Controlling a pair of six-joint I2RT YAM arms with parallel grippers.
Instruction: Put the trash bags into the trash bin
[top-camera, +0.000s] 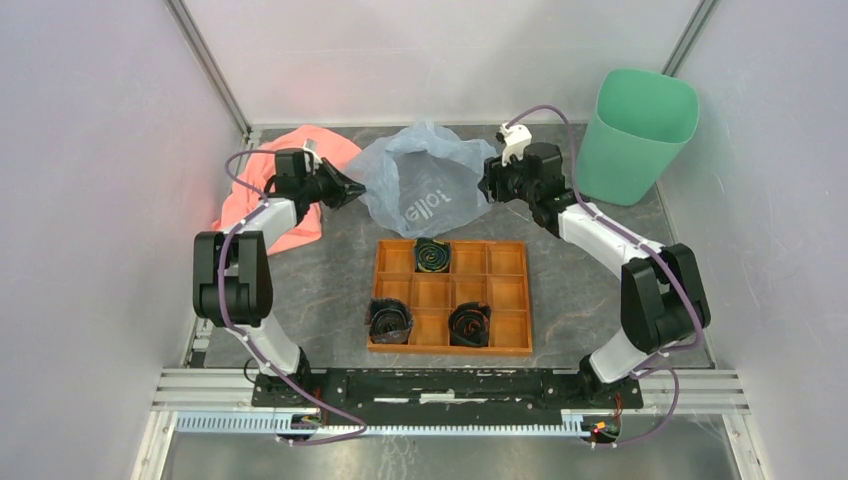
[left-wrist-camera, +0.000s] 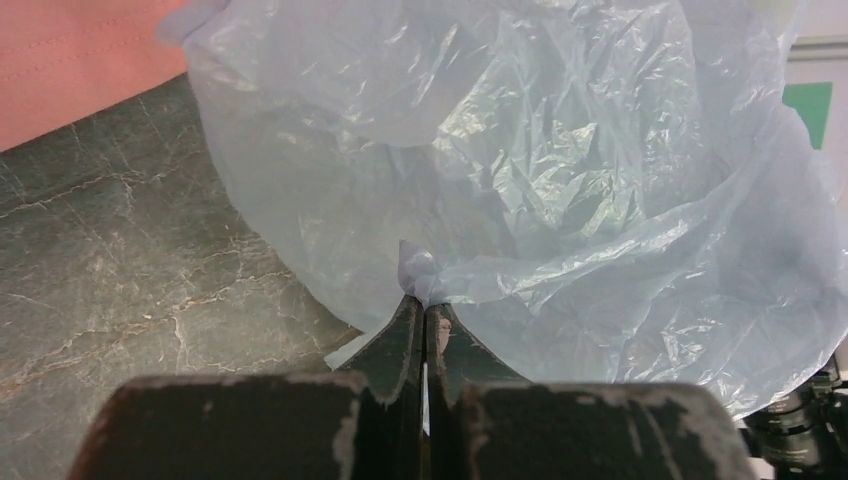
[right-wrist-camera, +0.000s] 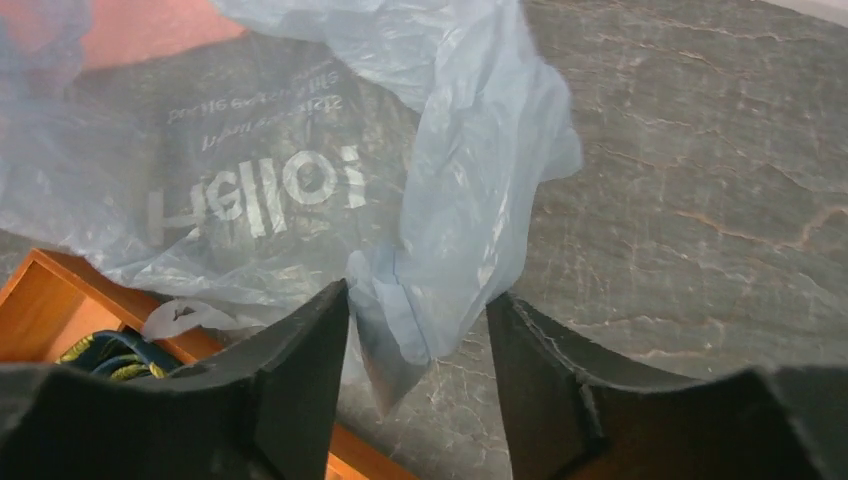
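The trash bag lies crumpled, so the robot's right gripper will first close on the trash bag's hanging fold (right-wrist-camera: 455, 205) and lift together with the left gripper to spread it.
The pale blue translucent trash bag (top-camera: 425, 180) with white lettering lies crumpled at the back middle of the table, between my two grippers. My left gripper (top-camera: 356, 188) is shut on a pinch of the bag's left edge (left-wrist-camera: 420, 275). My right gripper (top-camera: 487, 186) is open, its jaws on either side of a hanging fold of the bag (right-wrist-camera: 440, 290) without closing on it. The mint-green trash bin (top-camera: 637, 133) stands upright at the back right, to the right of the right gripper, and shows nothing inside.
A salmon-pink cloth (top-camera: 275, 195) lies at the back left under the left arm. An orange-brown wooden compartment tray (top-camera: 452, 296) with three black coiled rolls sits in the middle, just in front of the bag. Grey walls close in on both sides.
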